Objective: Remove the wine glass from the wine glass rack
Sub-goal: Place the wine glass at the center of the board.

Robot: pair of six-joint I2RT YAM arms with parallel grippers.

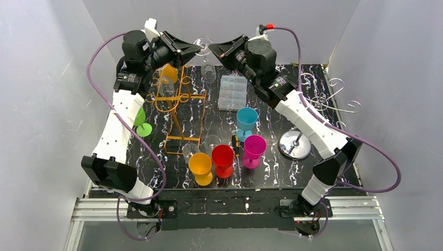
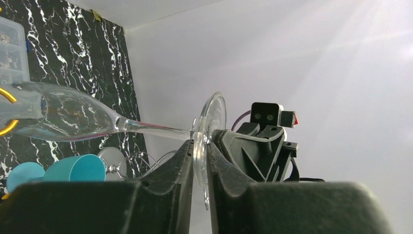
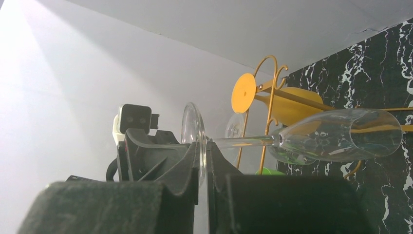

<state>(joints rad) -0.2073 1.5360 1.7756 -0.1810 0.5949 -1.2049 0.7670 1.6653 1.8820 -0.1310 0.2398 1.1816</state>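
The wine glass's thin foot is pinched by both my grippers, so my left gripper will keep the foot while my right gripper takes the stem (image 2: 158,129).
A clear wine glass (image 1: 208,72) hangs in the air at the back, foot up, to the right of the gold wire rack (image 1: 180,99). My left gripper (image 1: 197,48) and right gripper (image 1: 212,48) meet at its round foot from opposite sides. In the left wrist view the foot (image 2: 210,127) stands between my left gripper's (image 2: 200,142) jaws, which press on it. In the right wrist view the foot (image 3: 193,127) is clamped in my right gripper (image 3: 202,144). The bowl (image 3: 341,141) points down, to the right of the rack (image 3: 267,105).
An orange glass (image 1: 168,72) and a clear glass (image 1: 167,87) hang on the gold rack. On the black marbled table stand a clear plastic box (image 1: 232,92), teal (image 1: 246,120), magenta (image 1: 254,149), red (image 1: 223,159), orange (image 1: 200,167) and green (image 1: 141,121) cups, and a silver wire rack (image 1: 324,99).
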